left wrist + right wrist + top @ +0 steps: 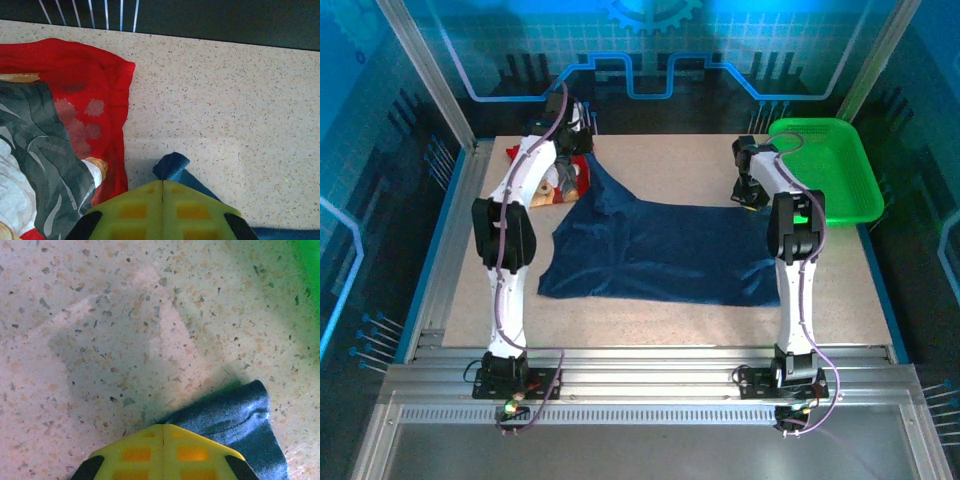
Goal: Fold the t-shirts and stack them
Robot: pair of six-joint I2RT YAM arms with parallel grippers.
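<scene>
My right gripper is pinching the far edge of the navy blue t-shirt short of its corner, so it should open and take the protruding corner (256, 391) before folding.
The navy blue t-shirt (660, 255) lies spread across the middle of the table, print side hidden. Its far left corner (172, 167) pokes out between the pressed-together yellow fingers of my left gripper (162, 182), which is shut on it at the back left (588, 162). The red t-shirt (95, 90) with its picture (565, 182) lies neatly folded just left of that gripper. My right gripper (163, 426) is shut on the navy shirt's far right corner (235, 412), low over the table by the basket (750, 197).
A green mesh basket (835, 175) stands at the back right, close to the right gripper, and its green edge (310, 260) shows in the right wrist view. Bare speckled tabletop (670, 165) lies between the two grippers. Frame posts and blue walls enclose the table.
</scene>
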